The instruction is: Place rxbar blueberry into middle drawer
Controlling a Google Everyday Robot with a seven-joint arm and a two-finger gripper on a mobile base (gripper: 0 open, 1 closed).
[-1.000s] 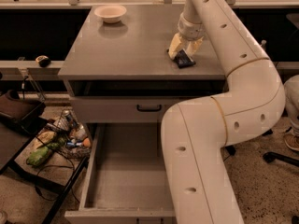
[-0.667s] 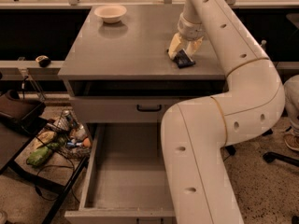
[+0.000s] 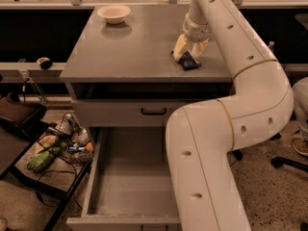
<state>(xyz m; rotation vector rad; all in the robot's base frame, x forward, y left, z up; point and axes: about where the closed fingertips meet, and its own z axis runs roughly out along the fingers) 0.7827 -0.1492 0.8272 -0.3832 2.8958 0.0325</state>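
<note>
The edge of the rxbar blueberry sticks out past one finger, so next my gripper opens wider and closes around both sides of the bar [image 3: 188,61] before it lifts it.
The rxbar blueberry [image 3: 188,61], a small dark blue bar, lies flat near the right front of the grey cabinet top [image 3: 134,47]. My gripper [image 3: 190,52] points down onto it from above, not yet around it, with its pale fingers [image 3: 180,46] at the bar's far end and the bar's edge sticking out past one finger. The middle drawer [image 3: 98,177] is pulled out wide below, with a plain grey floor and nothing in it. My white arm curves down in front and hides the drawer's right part.
A pale bowl [image 3: 113,13] sits at the back left of the cabinet top. A closed drawer front with a black loop handle [image 3: 154,111] is above the open drawer. A low cart with clutter [image 3: 57,143] stands at the left. Chair legs [image 3: 288,162] are at the right.
</note>
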